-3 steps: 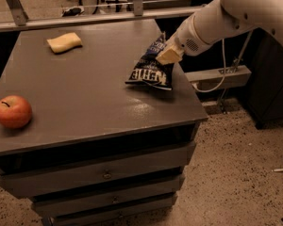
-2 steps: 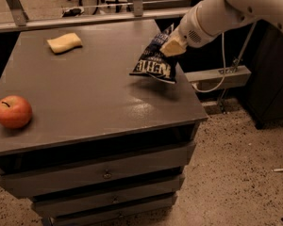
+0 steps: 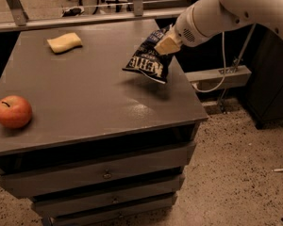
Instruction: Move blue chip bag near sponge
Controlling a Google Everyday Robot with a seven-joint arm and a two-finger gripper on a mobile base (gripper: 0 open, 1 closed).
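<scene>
My gripper is holding the blue chip bag. It will let go of the bag against the sponge's end farthest from the red apple (image 3: pixel 100 40).
The blue chip bag (image 3: pixel 148 60), dark navy foil with white lettering, hangs in the air above the right side of the grey cabinet top (image 3: pixel 85 102). My gripper (image 3: pixel 164 44) is shut on the bag's upper right corner and holds it clear of the surface, with its shadow below. The pale yellow sponge (image 3: pixel 64 42) lies at the back left of the top, well to the left of the bag.
A red apple (image 3: pixel 12 111) sits at the front left edge of the top. A metal rail (image 3: pixel 85 19) runs behind the cabinet. Drawers face the front. A dark cabinet (image 3: pixel 273 79) and cables stand to the right on the speckled floor.
The gripper has lifted the chip bag off the cabinet top and carried it up and slightly toward the back. The sponge and apple have not moved.
</scene>
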